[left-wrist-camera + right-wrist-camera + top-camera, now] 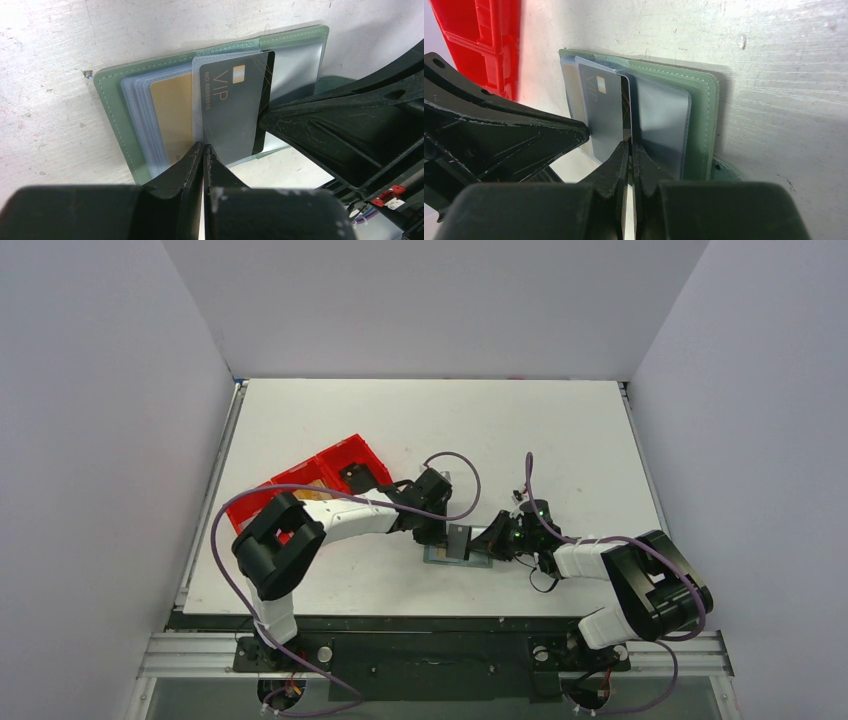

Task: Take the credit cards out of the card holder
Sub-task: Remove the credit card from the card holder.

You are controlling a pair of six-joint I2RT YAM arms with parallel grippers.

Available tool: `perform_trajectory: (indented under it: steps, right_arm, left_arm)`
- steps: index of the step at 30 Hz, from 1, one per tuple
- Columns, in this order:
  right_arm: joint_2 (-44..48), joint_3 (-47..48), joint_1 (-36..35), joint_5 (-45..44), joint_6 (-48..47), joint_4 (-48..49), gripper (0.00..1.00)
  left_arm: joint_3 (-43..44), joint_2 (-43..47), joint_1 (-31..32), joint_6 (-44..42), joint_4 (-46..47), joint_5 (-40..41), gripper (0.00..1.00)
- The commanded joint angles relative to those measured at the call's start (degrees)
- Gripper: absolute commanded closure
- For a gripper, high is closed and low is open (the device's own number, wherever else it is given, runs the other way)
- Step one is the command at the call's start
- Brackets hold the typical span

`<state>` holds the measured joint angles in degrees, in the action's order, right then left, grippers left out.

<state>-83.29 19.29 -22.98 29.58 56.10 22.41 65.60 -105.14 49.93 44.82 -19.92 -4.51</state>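
The VIP card's narrow exposed part is held only shallowly by my right gripper, so that gripper should regrip the VIP card deeper (259, 136) and pull while my left gripper pins the sleeve.
The grey-green card holder (112, 112) lies open on the table, its clear sleeves fanned out; it also shows in the top view (478, 560) and the right wrist view (704, 115). A dark grey "VIP" card (232, 107) stands up, partly out of a clear sleeve (196, 100). A tan-yellow card (172, 115) sits in a sleeve beside it. My left gripper (203, 146) is shut on the edge of the VIP card's sleeve. My right gripper (630, 145) is shut on the opposite edge of the VIP card (604, 115). Both grippers meet over the holder in the top view.
The red three-compartment tray (345, 462) stands left of the holder, behind my left arm, and shows in the right wrist view (474, 35). The holder's small tab (724, 170) pokes out at its right edge. White table (560, 440) lies beyond.
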Motion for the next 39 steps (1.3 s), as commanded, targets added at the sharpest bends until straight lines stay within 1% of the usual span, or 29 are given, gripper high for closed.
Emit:
perform_trajectory:
  steps: [1,10,21,22,23,24,25,27,29,34,38,39]
  right_arm:
    - [-1.0,1.2,-0.33,-2.83,-2.12,-1.24,1.0]
    - [-0.14,-0.03,1.14,-2.39,-2.96,-1.58,1.0]
    - [1.58,-1.48,2.82,-0.99,-3.5,-1.24,1.0]
    - [1.18,-1.51,2.85,-0.2,-3.34,-0.07,0.96]
    - [0.88,-1.64,2.85,0.27,-2.76,0.62,0.88]
    - [0.46,-1.72,2.85,1.04,-2.03,2.18,0.84]
    - [0.17,-1.89,2.86,1.42,-1.73,2.98,0.77]
    - [-0.79,-2.19,2.86,2.23,-0.75,4.98,0.71]
    - [-2.09,-2.42,2.86,2.62,-0.11,6.55,0.69]
    - [-4.32,-2.87,2.74,3.08,1.43,10.18,0.69]
    - [-6.66,-3.07,2.77,3.71,2.59,13.02,0.71]
    - [-7.36,-3.09,2.77,3.88,2.86,14.04,0.73]
  left_arm:
    - [0.84,-1.71,-0.17,0.51,-2.36,3.62,1.0]
    - [-0.72,-1.93,-1.28,1.83,-3.83,6.09,1.0]
    - [-1.06,-2.31,-1.59,2.12,-3.94,6.68,1.0]
    - [-0.94,-2.42,-1.59,2.12,-3.96,6.66,1.0]
    - [-0.92,-2.5,-1.46,2.12,-3.98,6.64,1.0]
    - [-0.88,-2.58,-1.48,2.12,-3.98,6.63,1.0]
    - [-0.84,-2.68,-1.5,2.16,-3.94,6.58,1.0]
    - [-0.83,-2.84,-1.43,2.17,-3.82,6.49,1.0]
    - [-0.87,-3.0,-1.42,2.12,-3.81,6.45,1.0]
    - [-0.96,-3.09,-1.42,2.17,-3.61,6.37,1.0]
    - [-1.0,-3.35,-1.42,2.21,-3.42,6.01,1.0]
    - [-0.96,-3.41,-1.42,2.21,-3.35,6.01,1.0]
